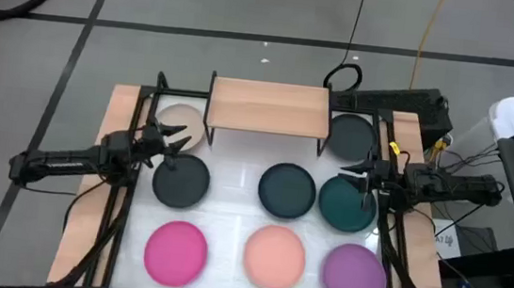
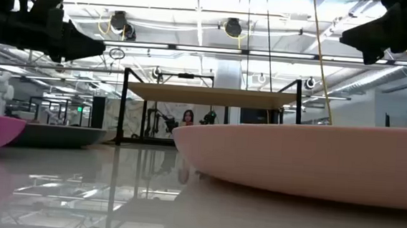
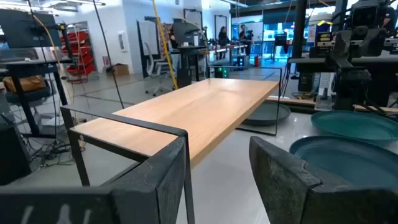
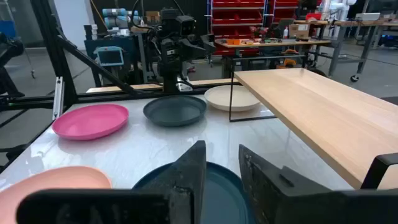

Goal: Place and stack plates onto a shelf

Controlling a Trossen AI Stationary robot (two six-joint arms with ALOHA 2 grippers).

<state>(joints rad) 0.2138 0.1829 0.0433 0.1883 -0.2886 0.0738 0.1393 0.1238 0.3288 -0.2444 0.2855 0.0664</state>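
Next, the charcoal plate's near rim (image 1: 344, 158), beside the shelf just beyond the teal plate, gets my right gripper's grip.
In the high view the light wood shelf (image 1: 268, 105) stands at the table's far edge. Eight plates lie flat on the white table: beige (image 1: 181, 123) and charcoal (image 1: 351, 134) beside the shelf's ends, charcoal (image 1: 182, 179), dark teal (image 1: 288, 189) and teal (image 1: 346, 203) in the middle row, and magenta (image 1: 177, 252), peach (image 1: 275, 255) and purple (image 1: 354, 272) in the near row. My left gripper (image 1: 176, 146) hovers open between the beige and left charcoal plates. My right gripper (image 1: 358, 170) hovers open above the teal plate's far rim. Both are raised off the table in the low view.
Black frame rails (image 1: 124, 197) run along the table's left and right sides under the arms. Cables and a dark box (image 1: 412, 107) sit behind the shelf's right end. The shelf's thin black legs (image 3: 81, 162) stand close to my left gripper. The peach plate (image 2: 315, 161) fills the low view's foreground.
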